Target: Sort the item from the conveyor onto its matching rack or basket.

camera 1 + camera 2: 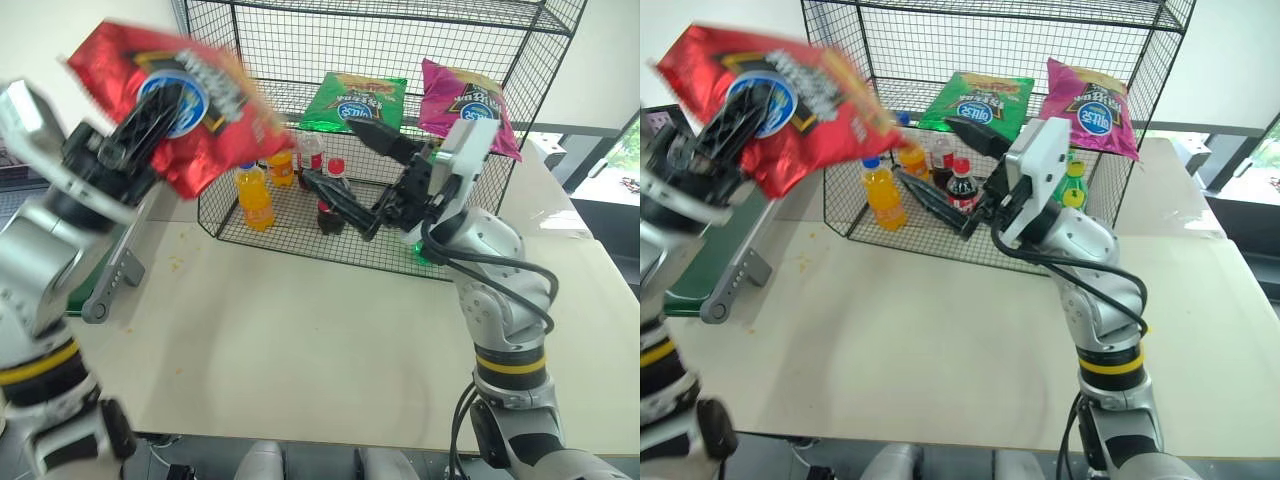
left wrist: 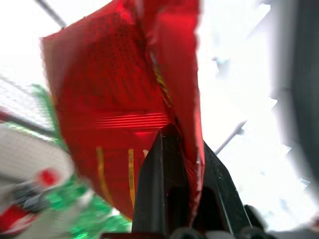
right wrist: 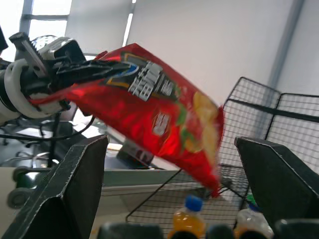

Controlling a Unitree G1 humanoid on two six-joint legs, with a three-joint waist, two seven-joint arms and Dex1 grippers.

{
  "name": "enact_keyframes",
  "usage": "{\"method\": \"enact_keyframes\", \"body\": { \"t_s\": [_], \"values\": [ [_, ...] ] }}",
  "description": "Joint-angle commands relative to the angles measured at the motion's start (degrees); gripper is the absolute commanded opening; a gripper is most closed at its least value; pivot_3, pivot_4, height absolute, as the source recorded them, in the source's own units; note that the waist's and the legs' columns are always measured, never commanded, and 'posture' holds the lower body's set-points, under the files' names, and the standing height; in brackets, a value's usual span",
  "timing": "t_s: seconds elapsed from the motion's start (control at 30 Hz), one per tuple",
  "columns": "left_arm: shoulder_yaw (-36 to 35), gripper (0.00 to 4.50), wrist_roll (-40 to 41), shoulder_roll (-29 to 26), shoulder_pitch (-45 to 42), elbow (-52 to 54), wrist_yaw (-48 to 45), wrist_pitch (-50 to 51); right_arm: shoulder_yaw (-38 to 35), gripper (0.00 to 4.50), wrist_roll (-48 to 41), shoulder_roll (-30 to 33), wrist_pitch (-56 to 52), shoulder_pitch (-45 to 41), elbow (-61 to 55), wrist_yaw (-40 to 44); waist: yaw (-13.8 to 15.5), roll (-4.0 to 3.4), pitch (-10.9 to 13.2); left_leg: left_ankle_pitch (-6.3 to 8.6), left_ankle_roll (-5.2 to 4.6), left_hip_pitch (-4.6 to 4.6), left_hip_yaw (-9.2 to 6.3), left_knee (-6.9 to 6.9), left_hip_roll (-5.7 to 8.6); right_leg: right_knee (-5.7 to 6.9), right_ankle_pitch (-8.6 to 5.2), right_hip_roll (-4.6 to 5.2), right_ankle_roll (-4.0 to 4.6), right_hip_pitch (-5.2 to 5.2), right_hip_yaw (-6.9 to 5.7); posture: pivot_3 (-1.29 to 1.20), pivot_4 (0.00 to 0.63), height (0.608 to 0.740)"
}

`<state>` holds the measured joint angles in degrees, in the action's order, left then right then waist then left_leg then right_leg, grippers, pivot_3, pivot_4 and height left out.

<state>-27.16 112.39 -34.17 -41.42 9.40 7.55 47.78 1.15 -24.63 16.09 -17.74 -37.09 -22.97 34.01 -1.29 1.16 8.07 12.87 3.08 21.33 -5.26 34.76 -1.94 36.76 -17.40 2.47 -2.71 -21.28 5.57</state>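
Observation:
The robot's left gripper should release the red snack bag on the middle shelf [image 1: 262, 80] next to the green bag, opposite the magenta bag.
The item, a red snack bag [image 1: 120, 70] with a round blue logo, hangs in the air at the upper left, in front of the rack's left end. My left gripper [image 1: 170, 100] is shut on it across the logo; in the left wrist view the black fingers [image 2: 164, 184] pinch the red foil [image 2: 99, 99]. My right gripper [image 1: 327, 150] stands open in front of the black wire rack [image 1: 400, 30], fingers spread wide and pointing left toward the bag [image 3: 154, 119], apart from it. The green conveyor [image 1: 700, 255] lies at the table's left edge, below the bag.
A green snack bag [image 1: 355, 100] and a magenta snack bag [image 1: 465, 105] lie on the rack's middle shelf. Orange drink bottles [image 1: 255, 195] and cola bottles [image 1: 960, 185] stand on its bottom level. The pale table [image 1: 300, 340] spreads out in front of the rack.

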Motion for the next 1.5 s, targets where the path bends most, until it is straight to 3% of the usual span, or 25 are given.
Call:
{"method": "enact_keyframes", "body": {
  "t_s": [0.03,0.4,0.93,1.13,1.3,1.5],
  "values": [
    [3.43,0.02,-1.82,1.53,-8.53,-10.45,-1.4,-1.96,-1.64,4.5,0.97,0.95,-0.65,0.97,-5.22,-3.63,0.01,-0.03,0.01,0.0,0.0,0.0,-0.02,0.01,0.01,0.02,0.0,0.0,0.0,0.0,-0.01,0.0,0.15,0.74],
    [2.46,0.02,-22.1,12.35,-18.46,-41.2,-11.79,-8.72,-3.12,4.5,1.4,3.25,-3.84,2.81,-10.65,-9.72,0.27,-0.12,0.03,-0.05,0.01,0.06,-0.04,0.04,0.05,-0.03,0.0,0.01,-0.01,-0.01,-0.05,0.0,0.15,0.74],
    [-8.02,0.02,-21.74,19.4,-31.72,-42.97,-15.37,-7.44,-1.82,4.5,1.91,2.93,-2.93,1.11,-9.0,-9.89,0.36,-0.08,0.05,-0.16,0.11,0.42,-0.23,0.09,0.12,-0.07,0.02,0.02,-0.07,-0.14,-0.14,0.0,0.15,0.74],
    [-9.66,0.02,-26.45,20.64,-27.67,-46.01,-15.15,-9.87,-1.83,4.5,2.14,2.67,-2.92,0.92,-8.94,-9.98,0.13,-0.13,0.04,-0.24,0.12,0.22,-0.24,0.0,0.09,0.0,0.01,0.0,-0.07,-0.07,-0.14,0.0,0.15,0.74],
    [-10.6,0.02,-29.92,22.32,-21.62,-46.76,-9.8,-11.29,-1.83,4.5,2.2,2.65,-3.0,0.91,-8.86,-9.9,0.27,-0.12,0.05,-0.28,0.16,0.27,-0.26,0.04,0.1,0.0,0.01,0.01,-0.07,-0.07,-0.15,0.0,0.15,0.74],
    [-11.4,0.02,-28.12,26.63,-19.56,-38.68,-0.83,-11.18,-1.85,4.5,2.07,2.69,-3.05,0.87,-8.68,-9.67,0.69,-0.1,0.05,-0.28,0.16,0.54,-0.47,0.11,0.15,-0.02,0.03,0.02,-0.07,-0.15,-0.21,0.0,0.15,0.74]
  ]
}}
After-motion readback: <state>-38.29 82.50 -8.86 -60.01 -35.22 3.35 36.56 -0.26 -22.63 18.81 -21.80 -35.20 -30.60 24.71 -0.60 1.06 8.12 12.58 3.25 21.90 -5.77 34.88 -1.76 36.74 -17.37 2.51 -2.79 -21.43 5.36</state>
